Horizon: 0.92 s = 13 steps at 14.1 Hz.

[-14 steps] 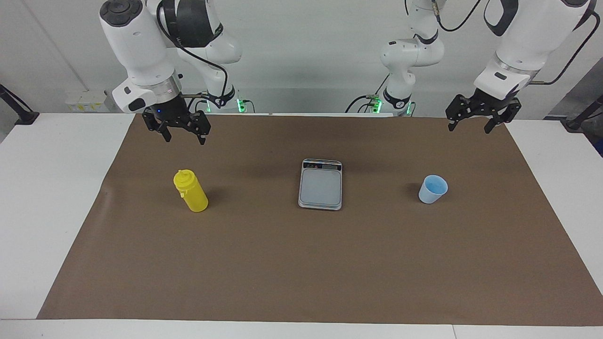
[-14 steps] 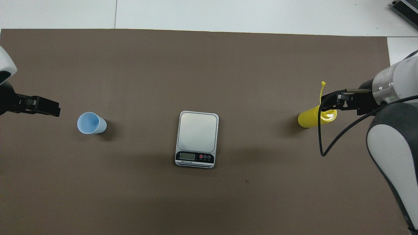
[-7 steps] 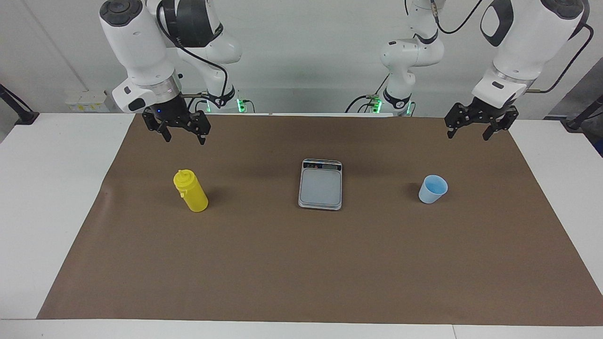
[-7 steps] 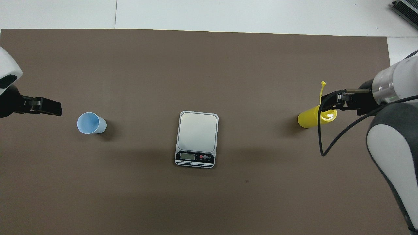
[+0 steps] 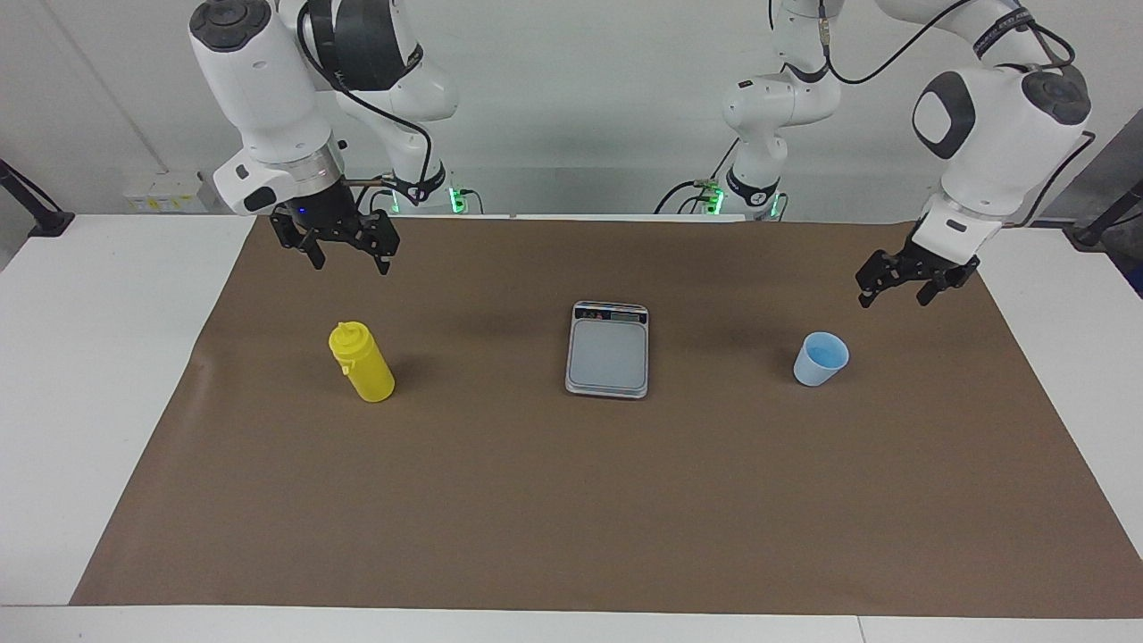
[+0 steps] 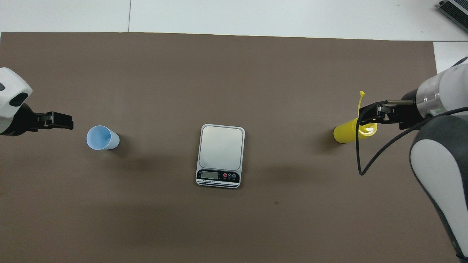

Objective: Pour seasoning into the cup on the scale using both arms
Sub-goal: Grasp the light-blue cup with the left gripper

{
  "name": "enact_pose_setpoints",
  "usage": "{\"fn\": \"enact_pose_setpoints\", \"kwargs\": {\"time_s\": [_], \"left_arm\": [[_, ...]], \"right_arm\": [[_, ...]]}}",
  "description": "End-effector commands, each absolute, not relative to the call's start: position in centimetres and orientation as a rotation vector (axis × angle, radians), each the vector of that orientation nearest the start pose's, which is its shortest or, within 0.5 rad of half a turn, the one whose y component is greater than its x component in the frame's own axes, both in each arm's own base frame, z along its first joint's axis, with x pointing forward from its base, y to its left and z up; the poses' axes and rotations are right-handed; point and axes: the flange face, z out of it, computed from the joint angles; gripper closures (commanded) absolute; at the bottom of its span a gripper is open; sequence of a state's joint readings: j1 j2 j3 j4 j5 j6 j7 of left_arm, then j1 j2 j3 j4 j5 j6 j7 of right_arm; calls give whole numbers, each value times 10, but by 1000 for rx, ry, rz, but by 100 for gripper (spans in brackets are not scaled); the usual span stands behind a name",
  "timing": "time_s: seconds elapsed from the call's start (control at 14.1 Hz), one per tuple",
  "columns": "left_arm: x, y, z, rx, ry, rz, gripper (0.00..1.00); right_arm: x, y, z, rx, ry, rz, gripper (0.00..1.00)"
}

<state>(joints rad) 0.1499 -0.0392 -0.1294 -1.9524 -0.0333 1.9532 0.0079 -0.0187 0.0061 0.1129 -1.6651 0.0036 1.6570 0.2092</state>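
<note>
The pale blue cup is next for my left gripper, which should go there and close on the cup's rim (image 6: 87, 137), on the side toward the left arm.
The yellow seasoning bottle (image 5: 362, 362) (image 6: 345, 133) stands upright on the brown mat toward the right arm's end. My right gripper (image 5: 350, 266) (image 6: 365, 116) hangs open above the mat close to the bottle, clear of it. The silver-grey scale (image 5: 607, 348) (image 6: 221, 153) lies mid-mat with a bare plate, its display strip on the robots' side. The pale blue cup (image 5: 820, 359) (image 6: 102, 137) stands upright on the mat toward the left arm's end. My left gripper (image 5: 893, 300) (image 6: 67, 122) is open, well above the mat and higher than the cup, not touching it.
The brown mat (image 5: 571, 500) covers most of the white table (image 5: 80, 357). Black clamp stands (image 5: 36, 214) sit at both ends of the table near the robots. A grey device (image 6: 453, 11) lies at the table's corner farthest from the robots.
My left gripper has come down and moved toward the cup, staying open. The right gripper, bottle, scale and cup have not moved.
</note>
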Motion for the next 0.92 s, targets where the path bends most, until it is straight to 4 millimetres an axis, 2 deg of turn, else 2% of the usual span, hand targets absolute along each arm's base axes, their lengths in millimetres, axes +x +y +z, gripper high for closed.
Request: {"fn": "enact_pose_setpoints", "kwargs": {"time_s": [0.0, 0.14, 0.21, 0.64, 0.85], "left_arm": [[550, 22, 454, -3177, -164, -95, 0], [543, 23, 419, -3171, -230, -135, 0], [539, 23, 408, -3167, -259, -157, 0], [525, 7, 375, -3158, -386, -131, 0], [522, 3, 364, -3159, -386, -145, 0]], "right_arm": [[549, 50, 585, -3137, 181, 29, 0], [550, 50, 585, -3138, 148, 27, 0], [549, 50, 585, -3139, 148, 29, 0], [549, 50, 585, -3139, 148, 32, 0], [549, 50, 585, -3139, 148, 29, 0]]}}
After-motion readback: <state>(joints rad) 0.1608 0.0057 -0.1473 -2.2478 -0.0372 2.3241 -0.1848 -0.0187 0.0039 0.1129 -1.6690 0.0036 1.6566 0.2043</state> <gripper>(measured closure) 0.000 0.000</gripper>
